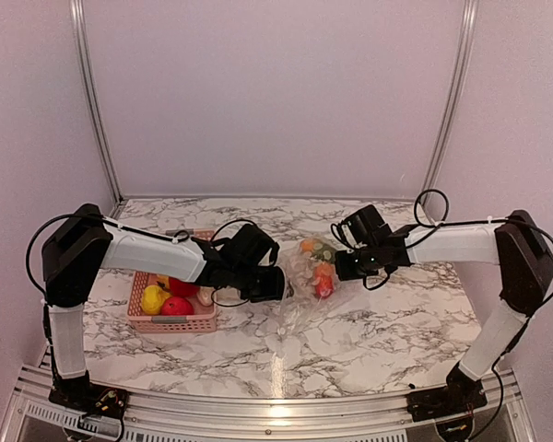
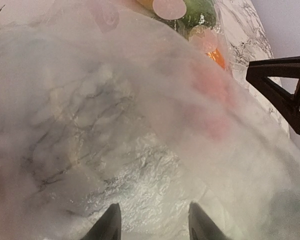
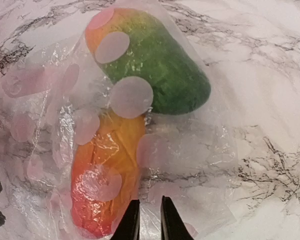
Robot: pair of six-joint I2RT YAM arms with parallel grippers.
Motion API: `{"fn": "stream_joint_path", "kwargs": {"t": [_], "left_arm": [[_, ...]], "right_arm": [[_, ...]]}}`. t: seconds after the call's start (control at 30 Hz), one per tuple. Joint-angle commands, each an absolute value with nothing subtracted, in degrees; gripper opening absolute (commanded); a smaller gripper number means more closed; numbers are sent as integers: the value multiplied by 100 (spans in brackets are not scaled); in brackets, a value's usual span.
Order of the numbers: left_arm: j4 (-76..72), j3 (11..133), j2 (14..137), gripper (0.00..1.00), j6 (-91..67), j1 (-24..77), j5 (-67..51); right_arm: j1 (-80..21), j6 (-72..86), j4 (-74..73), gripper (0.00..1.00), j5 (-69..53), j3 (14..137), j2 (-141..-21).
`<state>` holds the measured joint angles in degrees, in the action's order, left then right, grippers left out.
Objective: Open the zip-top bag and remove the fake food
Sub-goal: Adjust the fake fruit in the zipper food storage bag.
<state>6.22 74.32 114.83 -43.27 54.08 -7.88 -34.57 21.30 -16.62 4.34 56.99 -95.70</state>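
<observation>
The orange-red piece of food is deep in the bag, away from my left gripper, so my right gripper will regrip the bag's film (image 3: 160, 180) next to that piece and bring it closer.
The zip-top bag (image 1: 295, 304) lies crumpled in the middle of the marble table, between both grippers. Inside it are pieces of fake food (image 1: 323, 276): a green and orange piece (image 3: 160, 70) and an orange-red piece (image 3: 105, 175) under the film (image 3: 190, 150). My left gripper (image 1: 269, 283) is at the bag's left side. Its fingers stand apart (image 2: 152, 207) with hazy, crinkled bag film (image 2: 140, 165) filling the view ahead of them. My right gripper (image 1: 346, 264) hangs over the bag's right side, its fingers (image 3: 147, 202) a narrow gap apart just above the film beside the orange-red piece.
A pink perforated basket (image 1: 170, 323) stands left of the bag, holding a yellow piece (image 1: 153, 299), red pieces (image 1: 177, 307) and a whitish piece (image 1: 205, 295). The right gripper's black finger (image 2: 285, 92) shows at the right of the left wrist view.
</observation>
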Motion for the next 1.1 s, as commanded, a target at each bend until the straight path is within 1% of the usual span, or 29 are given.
{"fn": "stream_joint_path", "kwargs": {"t": [0.0, 0.4, 0.47, 0.7, 0.83, 0.93, 1.07], "left_arm": [[501, 7521, 11500, 47, -4288, 5441, -738], [497, 7478, 11470, 47, -4274, 5440, -731], [481, 7461, 11461, 47, -4288, 5441, -725], [407, 7441, 11434, 47, -4286, 5423, -718], [396, 7423, 11418, 47, -4281, 5397, -719], [402, 7391, 11385, 47, -4280, 5381, -696], [396, 7336, 11331, 47, -4274, 5332, -667]], "right_arm": [[-3516, 2218, -1716, 13, 470, 6052, -9675], [-3516, 2282, -1315, 14, 256, 6168, -10305], [-3516, 2282, -1247, 16, 206, 6117, -10347], [-3516, 2196, -1105, 37, 212, 5954, -10345], [-3516, 2153, -1066, 45, 184, 5911, -10410], [-3511, 2125, -1063, 48, 216, 5889, -10501], [-3520, 2132, -1089, 47, 320, 5871, -10602]]}}
